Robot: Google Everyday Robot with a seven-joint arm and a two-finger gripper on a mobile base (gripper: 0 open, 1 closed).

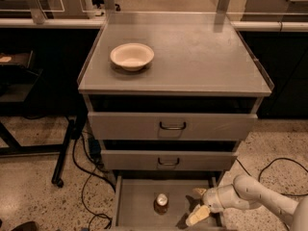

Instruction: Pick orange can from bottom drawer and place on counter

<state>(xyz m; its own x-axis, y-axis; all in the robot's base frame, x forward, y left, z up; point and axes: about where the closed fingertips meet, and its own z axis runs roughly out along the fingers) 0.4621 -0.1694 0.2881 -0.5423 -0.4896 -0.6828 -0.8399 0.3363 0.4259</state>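
Observation:
Next, my gripper closes at the orange can's upright body (160, 206) in the open bottom drawer.
The orange can (161, 203) stands upright in the open bottom drawer (134, 206), near its middle, silver top showing. My gripper (198, 204) is low in the drawer, to the right of the can, apart from it, with its two pale fingers spread open and empty. One fingertip (199, 192) is farther back, the other (195, 217) nearer the front. The white arm reaches in from the lower right. The counter (202, 57) is the flat grey cabinet top above.
A cream bowl (132, 56) sits on the counter's left part. Two upper drawers with dark wire handles (172, 126) are closed above the open one. Black cables (86, 177) lie on the speckled floor at left and right. A black stand leg (62, 158) is at left.

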